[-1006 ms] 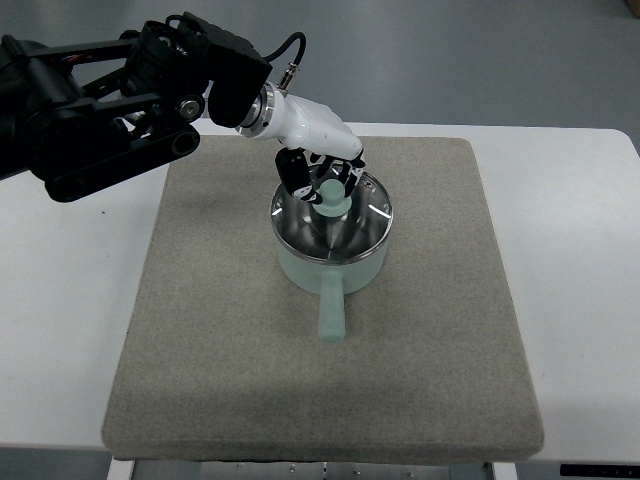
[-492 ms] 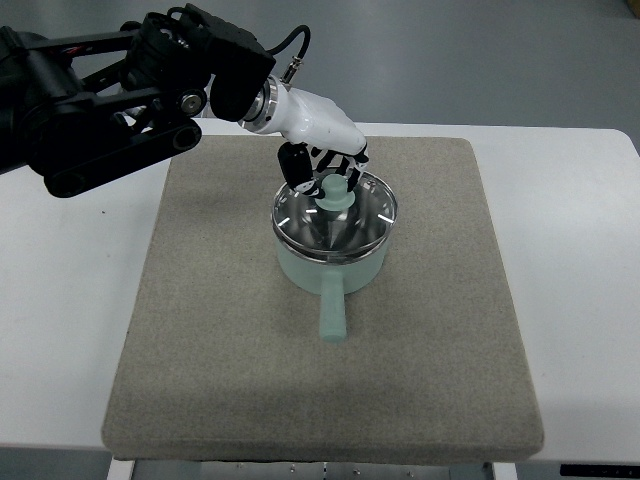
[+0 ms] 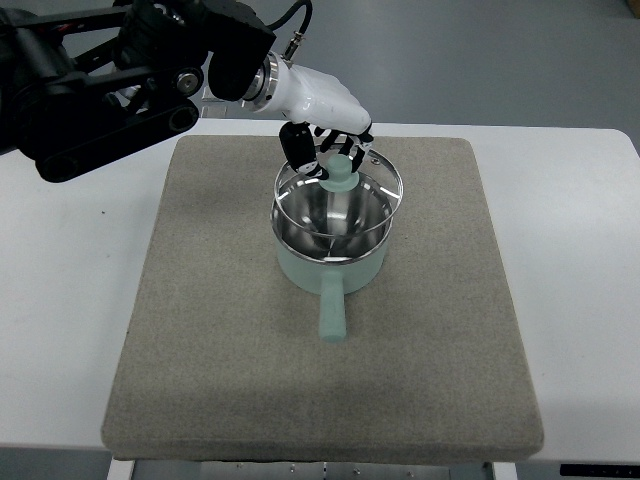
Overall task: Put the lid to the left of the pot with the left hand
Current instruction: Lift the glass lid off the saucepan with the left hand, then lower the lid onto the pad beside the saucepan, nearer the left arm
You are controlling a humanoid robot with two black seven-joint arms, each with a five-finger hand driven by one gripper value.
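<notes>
My left gripper has the glass lid to put down. Next, I set it on the grey mat's far corner [image 3: 208, 210] near the black arm.
A pale green pot [image 3: 332, 268] with a steel inside stands in the middle of the grey mat [image 3: 220, 330], its handle pointing toward the near edge. My left hand [image 3: 325, 150] reaches in from the upper left and is shut on the green knob of the glass lid [image 3: 340, 187]. The lid hangs a little above the pot's rim, tilted slightly, with its steel ring clear of the pot. The right arm does not show.
The mat lies on a white table [image 3: 70, 290]. The black left arm [image 3: 100, 90] crosses the upper left corner above the table. Bare mat spreads to the left of the pot and on the other sides.
The lid sat on the pot a second ago; my left hand has lifted it by the knob, up and slightly toward the far side.
</notes>
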